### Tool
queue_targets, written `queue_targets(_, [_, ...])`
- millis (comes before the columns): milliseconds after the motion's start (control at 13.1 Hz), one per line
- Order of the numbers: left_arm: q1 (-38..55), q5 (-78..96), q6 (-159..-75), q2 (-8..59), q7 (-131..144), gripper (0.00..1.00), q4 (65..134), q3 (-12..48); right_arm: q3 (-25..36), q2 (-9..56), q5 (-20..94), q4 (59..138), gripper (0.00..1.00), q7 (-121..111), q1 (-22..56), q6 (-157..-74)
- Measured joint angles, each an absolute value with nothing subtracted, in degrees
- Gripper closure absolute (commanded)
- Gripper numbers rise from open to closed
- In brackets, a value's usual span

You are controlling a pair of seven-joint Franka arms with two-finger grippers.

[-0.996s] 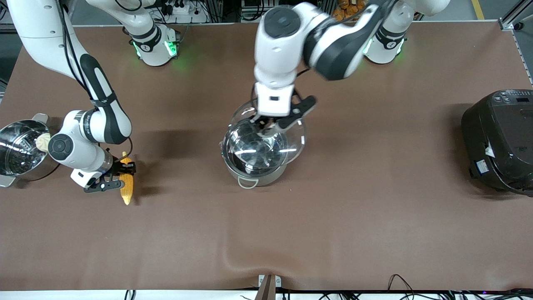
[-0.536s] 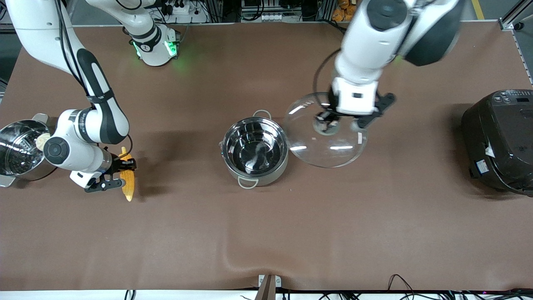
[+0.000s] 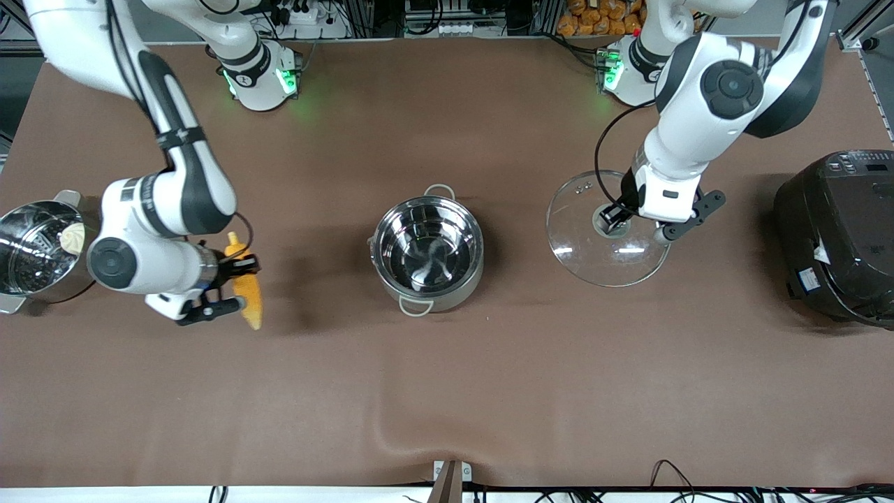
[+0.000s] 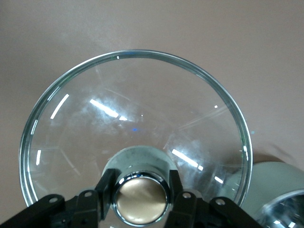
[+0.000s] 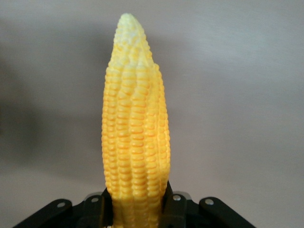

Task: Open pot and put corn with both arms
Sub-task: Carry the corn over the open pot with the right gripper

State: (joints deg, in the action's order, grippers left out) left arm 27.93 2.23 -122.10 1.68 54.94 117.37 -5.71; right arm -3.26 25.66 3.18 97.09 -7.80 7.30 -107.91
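I should let go of the glass lid with my left gripper on the brown cloth [image 3: 625, 248] between the pot and the rice cooker. The lid is now beside the pot.
The steel pot [image 3: 427, 251] stands open and empty in the middle of the table. Its rim also shows in the left wrist view [image 4: 281, 209]. My left gripper [image 3: 617, 219] is shut on the copper knob [image 4: 141, 199] of the glass lid [image 3: 604, 234], beside the pot toward the left arm's end. The lid [image 4: 133, 118] hangs clear of the table. My right gripper [image 3: 230, 285] is shut on the thick end of the corn [image 3: 246, 292], held above the table between the steamer pot and the pot. The corn [image 5: 135, 123] points away from the right gripper [image 5: 137, 209].
A steel steamer pot [image 3: 28, 255] with a white bun [image 3: 72, 237] stands at the right arm's end. A big black rice cooker [image 3: 838, 234] stands at the left arm's end. The brown cloth has a wrinkle [image 3: 391, 426] near the front edge.
My left gripper carried the lid off the pot toward the left arm's end and lowered it. My right gripper lifted the corn and moved it a little toward the pot.
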Motion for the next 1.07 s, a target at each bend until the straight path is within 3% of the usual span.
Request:
queue_targets(689, [24.4,2.2,-147.6,4.2,52.2,1.00,138.1,-5.6,-4.1,25.9,5.5,94.4,1.00,-0.4,26.6,-112.9])
queue_targets(1072, [21.6,2.2,-153.3,7.6,49.6,1.00,141.0,-5.6,-4.1,28.1,5.5,93.1,1.00,0.3,31.1,-114.9])
